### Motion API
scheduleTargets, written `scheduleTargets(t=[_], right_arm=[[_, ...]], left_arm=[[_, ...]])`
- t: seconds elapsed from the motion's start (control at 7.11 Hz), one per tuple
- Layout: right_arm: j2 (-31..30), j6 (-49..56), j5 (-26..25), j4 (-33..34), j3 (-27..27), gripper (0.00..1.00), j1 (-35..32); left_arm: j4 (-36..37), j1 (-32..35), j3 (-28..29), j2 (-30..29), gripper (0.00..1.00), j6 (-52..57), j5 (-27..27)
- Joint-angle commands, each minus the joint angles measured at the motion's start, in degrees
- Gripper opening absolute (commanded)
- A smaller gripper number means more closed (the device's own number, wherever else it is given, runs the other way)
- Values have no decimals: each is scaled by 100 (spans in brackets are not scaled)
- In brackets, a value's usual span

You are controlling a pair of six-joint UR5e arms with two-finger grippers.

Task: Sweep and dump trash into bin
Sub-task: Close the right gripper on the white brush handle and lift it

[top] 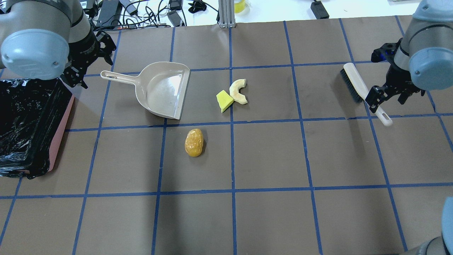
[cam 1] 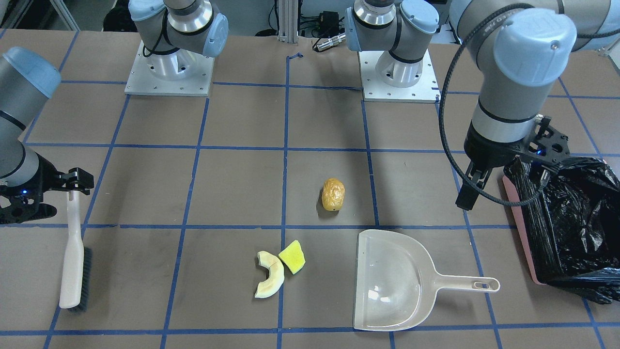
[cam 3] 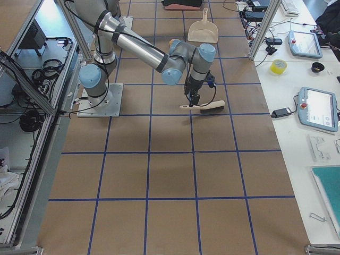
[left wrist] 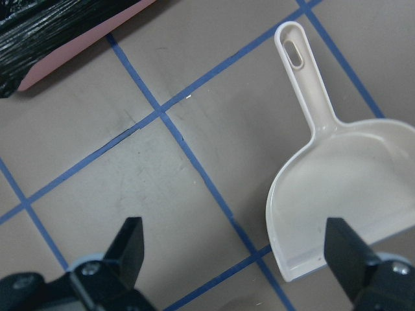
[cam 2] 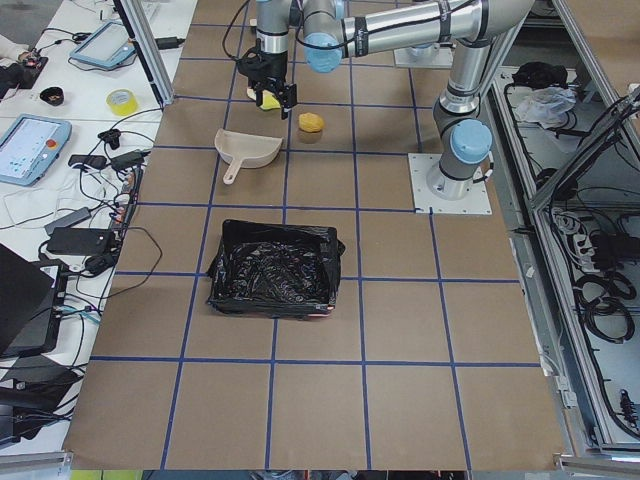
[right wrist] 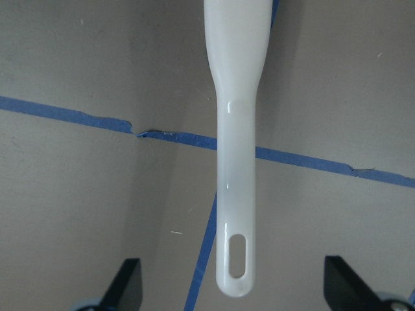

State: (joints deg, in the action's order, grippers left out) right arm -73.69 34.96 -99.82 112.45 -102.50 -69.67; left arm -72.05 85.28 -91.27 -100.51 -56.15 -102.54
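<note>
My left gripper needs to next close on the middle of the handle (cam 1: 466, 283) (left wrist: 305, 83) of the beige dustpan, between the hole in the handle and the dustpan's wide scoop.
The trash lies mid-table: a pale rind slice (cam 1: 269, 281) touching a yellow-green wedge (cam 1: 292, 257), and a golden-brown lump (cam 1: 333, 195) apart from them. A beige dustpan (cam 1: 397, 281) lies beside them, empty. The pink bin (cam 1: 520, 228) with its black bag stands at the table's left end. My left gripper (cam 1: 477, 189) is open and empty, above the table between bin and dustpan handle (left wrist: 299, 65). My right gripper (right wrist: 233, 285) is open, its fingers well above the end of a white brush handle (right wrist: 237, 142) without touching it. The brush (cam 1: 73, 257) lies on the table.
Brown table with a blue tape grid. The bin (top: 60, 120) sits at the left edge in the overhead view, the dustpan (top: 162, 88) to its right, and the brush (top: 359, 86) at the far right. Both arm bases stand at the robot's side.
</note>
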Motion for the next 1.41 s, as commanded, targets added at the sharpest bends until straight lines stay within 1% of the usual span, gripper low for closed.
scheduleTargets(t=[0.0,0.14,0.28,0.42,0.56,0.7,0.84,1.13,1.27], right_arm=[[152,660,-29,479,-226,100,41],[197,792,-38,488,-235,100,41],[336,967,-64,532,-200,100,41],[416,960,5,602,-183,99,50],[426,969,-29,724,-200,98,50],[408,951,-21,699,-200,90,50],[417,890,-20,682,-209,77,50],[417,635,-20,646,-218,46,50],[417,626,-12,638,-218,33,50]], left_arm=[[811,-3,196,-861,100,-1309,14],[1138,-99,371,-1170,100,-1615,49],[1167,-152,425,-1442,100,-1827,50],[1350,-170,478,-1680,100,-1934,93],[1656,-179,583,-1909,100,-1952,85],[1659,-179,671,-2076,100,-1961,85],[1668,-187,620,-2130,100,-1944,76],[1668,-231,628,-2218,100,-1856,41],[1668,-231,628,-2262,100,-1891,32]])
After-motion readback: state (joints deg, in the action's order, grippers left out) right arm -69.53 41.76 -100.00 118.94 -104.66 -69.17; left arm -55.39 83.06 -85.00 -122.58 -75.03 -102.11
